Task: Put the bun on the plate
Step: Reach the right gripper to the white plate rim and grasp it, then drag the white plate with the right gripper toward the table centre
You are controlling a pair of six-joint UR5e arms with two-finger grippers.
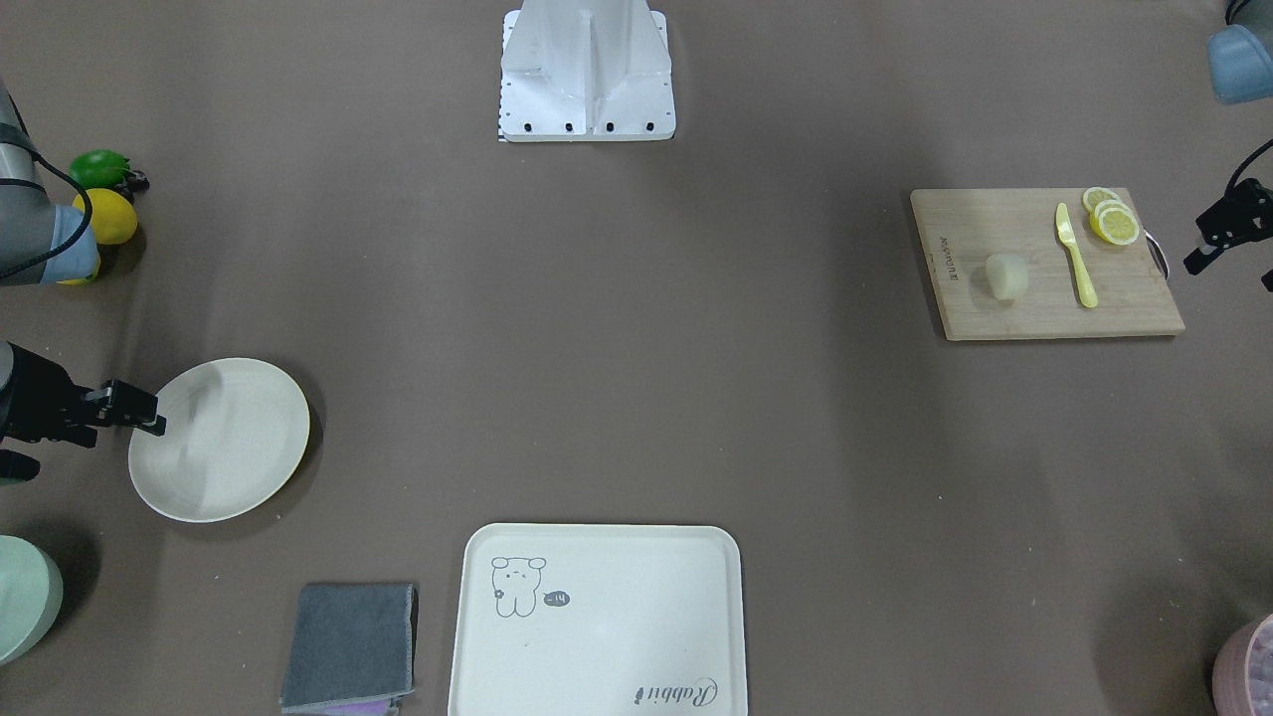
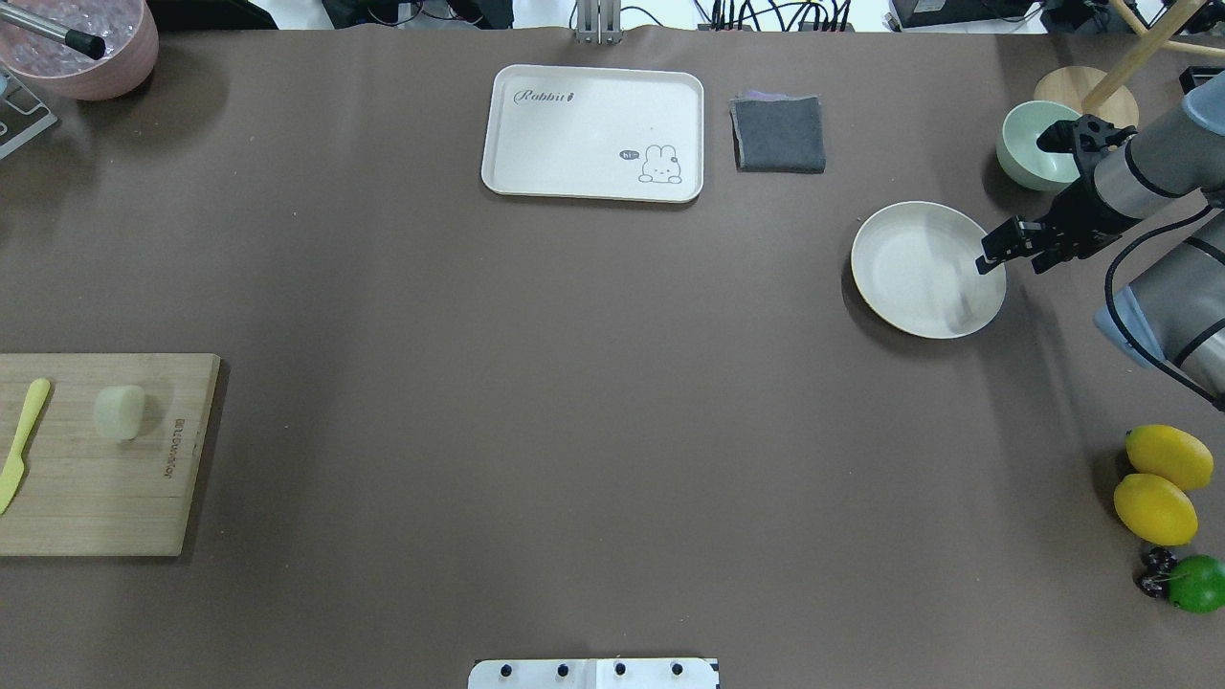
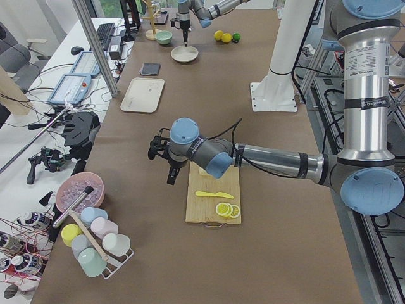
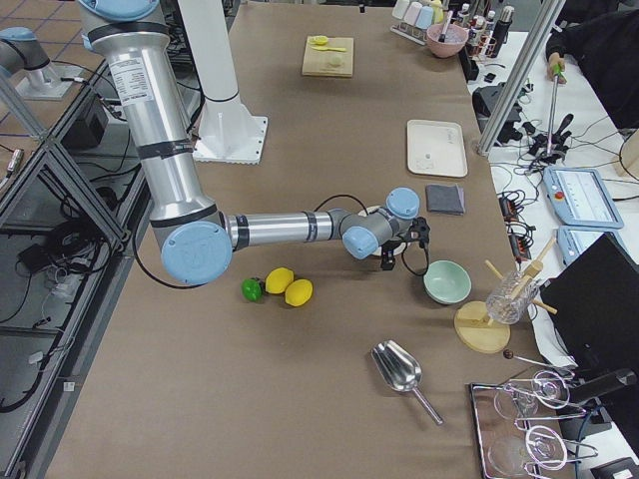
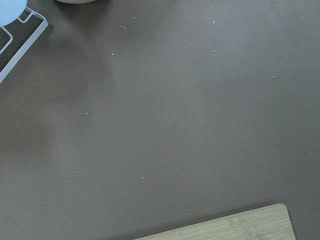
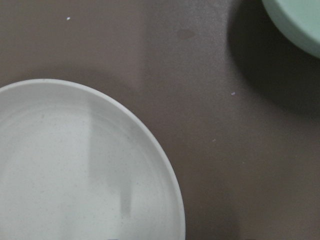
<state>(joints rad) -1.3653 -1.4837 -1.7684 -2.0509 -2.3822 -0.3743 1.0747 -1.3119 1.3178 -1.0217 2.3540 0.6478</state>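
Observation:
The bun beside the yellow knife on the cutting board is next for my left gripper, which should go to it and close around the bun's sides [image 1: 1006, 274].
The bun [image 1: 1005, 275] [image 2: 120, 411], a pale rounded lump, sits on a wooden cutting board [image 1: 1034, 308] [image 2: 115, 498]. The round cream plate [image 1: 219, 440] [image 2: 926, 270] lies flat at the opposite end of the table, and nothing is on it. My right gripper [image 1: 151, 418] [image 2: 991, 254] hangs open over the plate's outer rim and holds nothing. The right wrist view shows that plate rim [image 6: 165, 165] from above. At the far edge of the board, beyond the lemon slices, my left gripper [image 1: 1198, 249] [image 3: 166, 166] hovers open and empty, well away from the bun.
A yellow knife [image 1: 1077, 257] and lemon slices [image 1: 1112, 219] share the board. A pale green bowl [image 2: 1038, 144] stands just behind the plate. A cartoon tray [image 2: 593, 134] and a grey cloth [image 2: 778, 134] lie at the far side. Two lemons [image 2: 1158, 483] and a lime [image 2: 1196, 584] rest by the right arm.

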